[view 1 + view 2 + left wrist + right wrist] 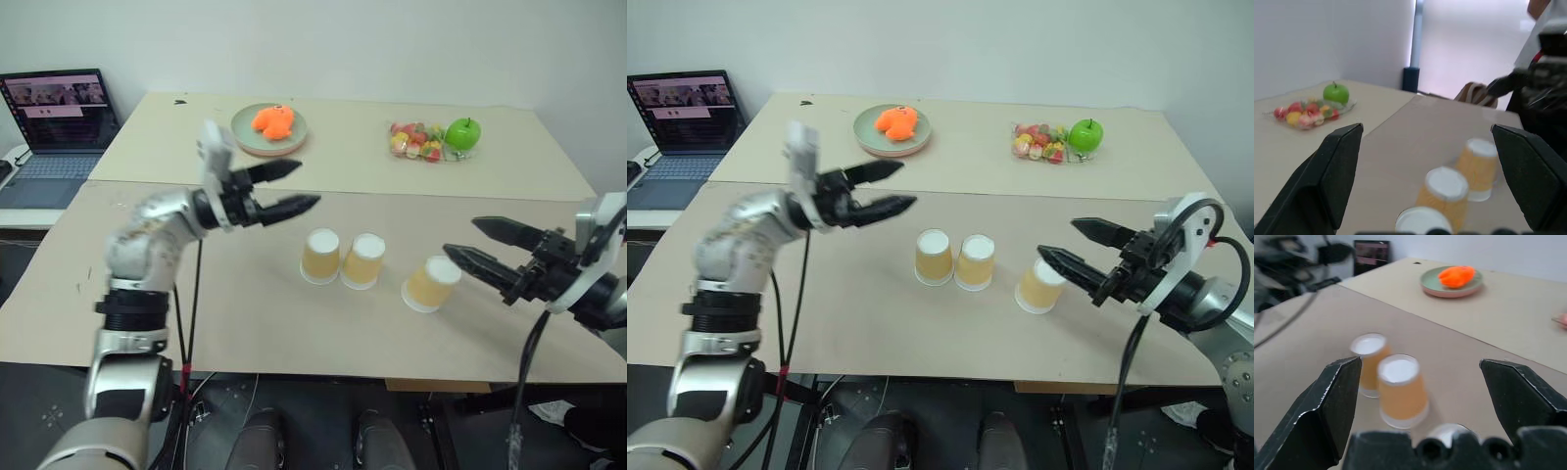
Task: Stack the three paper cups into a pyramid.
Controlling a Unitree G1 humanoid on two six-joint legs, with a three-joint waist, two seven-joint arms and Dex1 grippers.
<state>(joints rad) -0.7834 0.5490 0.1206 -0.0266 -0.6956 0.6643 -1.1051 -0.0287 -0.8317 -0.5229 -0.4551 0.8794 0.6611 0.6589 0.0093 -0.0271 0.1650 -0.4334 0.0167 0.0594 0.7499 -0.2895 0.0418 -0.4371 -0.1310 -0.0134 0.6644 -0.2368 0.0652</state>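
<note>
The lone paper cup stands apart from the touching pair, and my right gripper will close on the upper sides of the lone paper cup (437, 281), just below its upturned base.
Three paper cups stand base-up on the tan table (245, 323). Two of them (321, 255) (362, 260) sit side by side, touching. The third cup (430, 284) stands apart, a little to their right. My left gripper (306, 184) is open and empty, raised above the table to the left of the pair. My right gripper (460, 237) is open too, hovering just above and to the right of the third cup, with nothing between its fingers. The left wrist view looks down on all three cups (1447, 191). In the right wrist view the pair (1400, 389) lies ahead.
On the far table sit a green plate (245, 137) with an orange toy (273, 119), a clear tray of sweets (416, 142) and a green apple (463, 132). A laptop (59, 122) stands at the far left. The table's front edge (392, 377) runs near me.
</note>
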